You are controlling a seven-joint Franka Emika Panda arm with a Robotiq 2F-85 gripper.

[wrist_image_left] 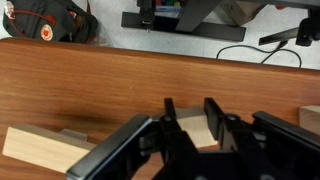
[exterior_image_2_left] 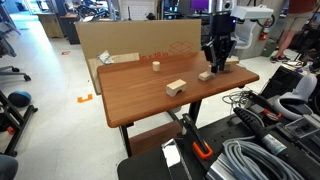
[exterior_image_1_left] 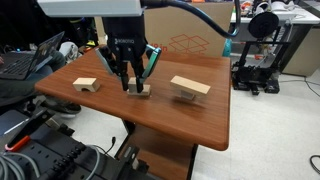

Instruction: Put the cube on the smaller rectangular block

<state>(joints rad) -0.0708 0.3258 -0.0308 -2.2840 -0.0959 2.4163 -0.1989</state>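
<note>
My gripper has the light-wood cube low over the table's middle. It will let go of it on top of the smaller rectangular block (exterior_image_1_left: 136, 85), near its middle.
My gripper (wrist_image_left: 190, 125) stands over the middle of the wooden table (exterior_image_1_left: 150, 115) with its fingers pressed against both sides of the light-wood cube (wrist_image_left: 190, 130). In both exterior views the cube (exterior_image_1_left: 143, 90) (exterior_image_2_left: 206, 75) sits low at the fingertips (exterior_image_1_left: 133, 85) (exterior_image_2_left: 214, 68), at or just above the tabletop. A flat light-wood rectangular block (exterior_image_1_left: 190, 86) lies apart from the cube on the table. Its end shows at the right edge of the wrist view (wrist_image_left: 312, 118).
A wooden block with an arch cutout (exterior_image_1_left: 85, 84) (exterior_image_2_left: 177, 88) (wrist_image_left: 45, 145) lies on the other side of the cube. A tiny pale cylinder (exterior_image_2_left: 156, 67) stands near the table's far edge. A cardboard box (exterior_image_2_left: 120, 45) stands behind the table.
</note>
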